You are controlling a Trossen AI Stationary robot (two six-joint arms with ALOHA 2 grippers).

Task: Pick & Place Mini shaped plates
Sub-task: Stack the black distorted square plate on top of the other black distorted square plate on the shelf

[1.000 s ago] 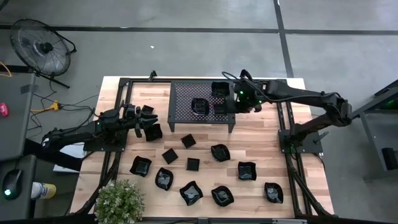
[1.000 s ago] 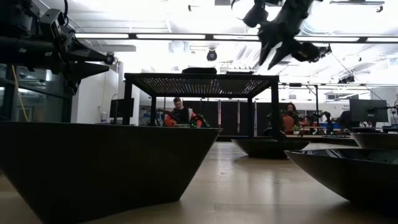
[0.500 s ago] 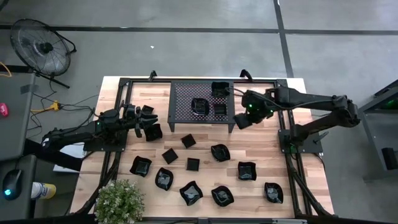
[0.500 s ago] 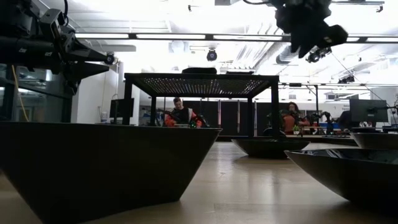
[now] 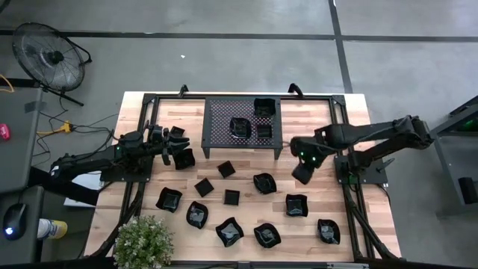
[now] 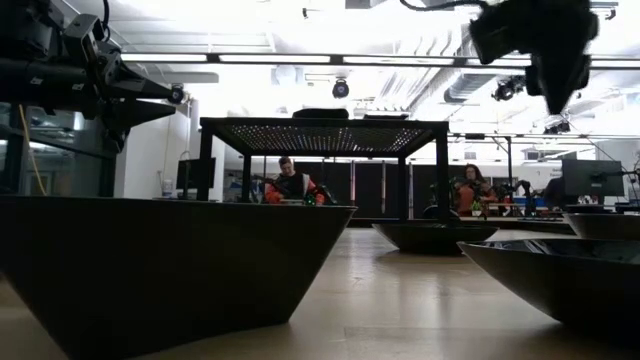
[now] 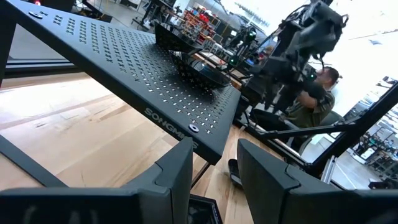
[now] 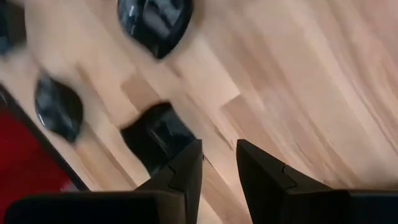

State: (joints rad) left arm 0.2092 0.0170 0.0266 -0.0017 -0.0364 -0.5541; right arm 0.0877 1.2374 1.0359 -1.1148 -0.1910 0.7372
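I should next use my right gripper to grab the far-side rim (image 5: pixel 302 196) (image 8: pixel 188 134) of the glossy black plate that is lying just on the near side of that gripper.
Three mini shaped plates (image 5: pixel 239 127) sit on top of the black perforated rack (image 5: pixel 224 119). Several more glossy black plates (image 5: pixel 263 181), square and wavy-rimmed, rest on the wooden table's near half. My right gripper (image 5: pixel 302 172) hangs open above the table, just right of the plate near the rack's right near leg and behind another plate (image 5: pixel 296 205). It points down over a dark plate (image 8: pixel 155 138) and holds nothing. My left gripper (image 5: pixel 178 140) waits open and level at the table's left, beside a square plate (image 5: pixel 184 158), facing the rack (image 7: pixel 155 93).
The rack stands on legs (image 6: pixel 441 175) at the table's far middle. A black frame (image 5: pixel 142 149) runs along both table sides. A potted plant (image 5: pixel 142 240) stands at the near left corner. Bare wood (image 5: pixel 314 142) lies right of the rack. People sit in the room behind.
My right gripper has drawn away from the rack's far right corner, swinging toward the table's right and near edge, coming off the rack and tipping until it points down at the table. The plates on the rack have stayed where they were.
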